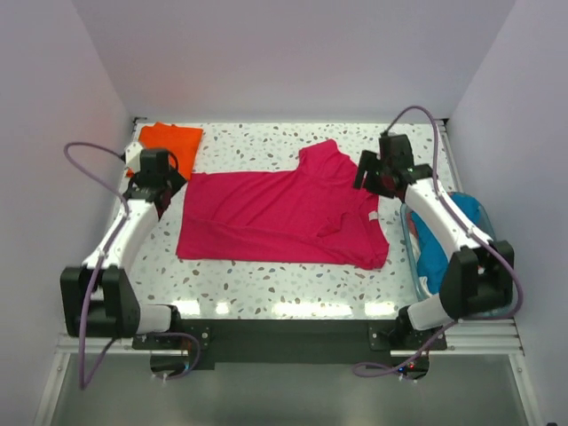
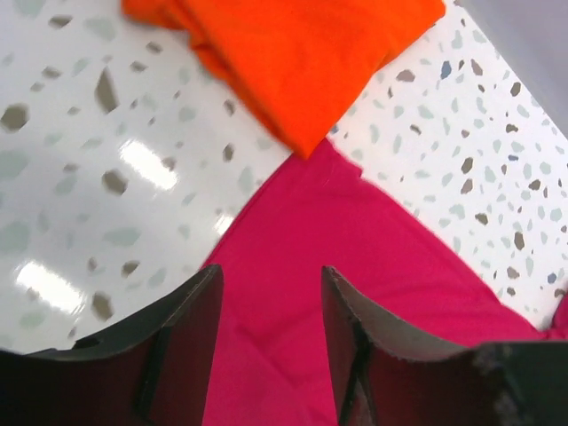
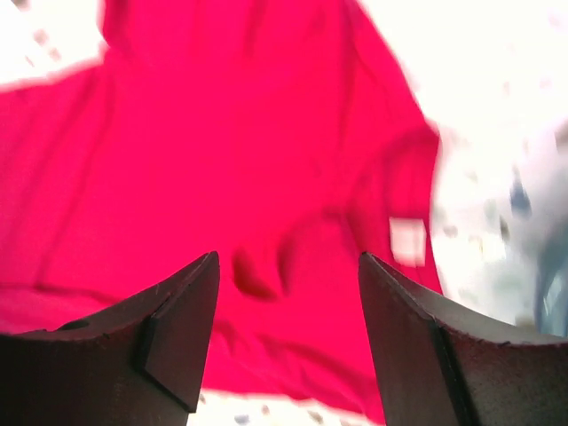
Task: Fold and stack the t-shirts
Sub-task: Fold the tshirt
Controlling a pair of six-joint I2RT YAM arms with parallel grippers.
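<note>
The robot's right gripper should close on the far sleeve of the red t-shirt, at the sleeve's collar-side edge (image 1: 339,152) near the sleeve's opening.
A magenta-red t-shirt (image 1: 284,213) lies spread flat in the middle of the table, its hem to the left and its collar to the right. A folded bright orange t-shirt (image 1: 167,140) sits at the far left corner. A teal-blue shirt (image 1: 435,253) lies in the tub at the right. My left gripper (image 1: 160,191) is open and empty over the red shirt's far left corner (image 2: 293,293), with the orange shirt (image 2: 293,53) just beyond. My right gripper (image 1: 366,173) is open and empty above the collar end (image 3: 266,177). A bit of a salmon-pink shirt shows in the tub.
A clear blue-rimmed plastic tub (image 1: 479,213) stands at the table's right edge beside my right arm. White walls close in the table at the left, back and right. The speckled tabletop (image 1: 266,288) shows in front of the red shirt.
</note>
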